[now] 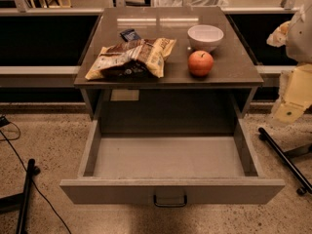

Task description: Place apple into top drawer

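The red-orange apple is in front of the white bowl. My gripper should go there next and close around the apple's middle (201, 64).
The red-orange apple (201, 63) stands on the right front of the cabinet top, just in front of the white bowl (205, 37). The top drawer (171, 191) is pulled fully out below the top, with nothing visible in it, and its dark handle is at the centre of the front panel. My gripper (290, 108) hangs with the arm at the right edge of the view, beside the cabinet and well to the right of the apple. It holds nothing that I can see.
A crumpled chip bag (131, 58) and a small dark packet (129, 34) lie on the left of the cabinet top (234, 67). Black stand legs lie on the floor at the left (25, 194) and the right (285, 160), with a cable at the left.
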Available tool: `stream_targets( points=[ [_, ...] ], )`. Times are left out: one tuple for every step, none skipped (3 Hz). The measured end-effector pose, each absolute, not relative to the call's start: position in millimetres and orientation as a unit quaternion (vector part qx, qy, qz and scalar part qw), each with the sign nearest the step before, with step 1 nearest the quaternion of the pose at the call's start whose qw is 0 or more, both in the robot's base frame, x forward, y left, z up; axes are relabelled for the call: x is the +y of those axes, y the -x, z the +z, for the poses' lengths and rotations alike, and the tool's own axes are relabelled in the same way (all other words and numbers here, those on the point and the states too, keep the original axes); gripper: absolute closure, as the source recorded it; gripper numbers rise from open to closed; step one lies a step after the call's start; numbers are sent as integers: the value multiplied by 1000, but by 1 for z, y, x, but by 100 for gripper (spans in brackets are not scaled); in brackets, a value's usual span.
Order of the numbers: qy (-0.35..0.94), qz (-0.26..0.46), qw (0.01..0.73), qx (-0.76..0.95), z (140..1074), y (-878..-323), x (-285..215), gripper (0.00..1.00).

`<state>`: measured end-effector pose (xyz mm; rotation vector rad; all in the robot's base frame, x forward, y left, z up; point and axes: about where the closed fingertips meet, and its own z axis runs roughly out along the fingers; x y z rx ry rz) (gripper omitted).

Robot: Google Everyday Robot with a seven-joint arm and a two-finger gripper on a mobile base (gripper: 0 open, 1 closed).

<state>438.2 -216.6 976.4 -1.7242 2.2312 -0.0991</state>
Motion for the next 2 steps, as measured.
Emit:
stream_targets(
  points=[
    [603,-35,159,781,976,-438,-217,0],
    [592,-36,172,786,977,-445,-219,0]
  ],
)
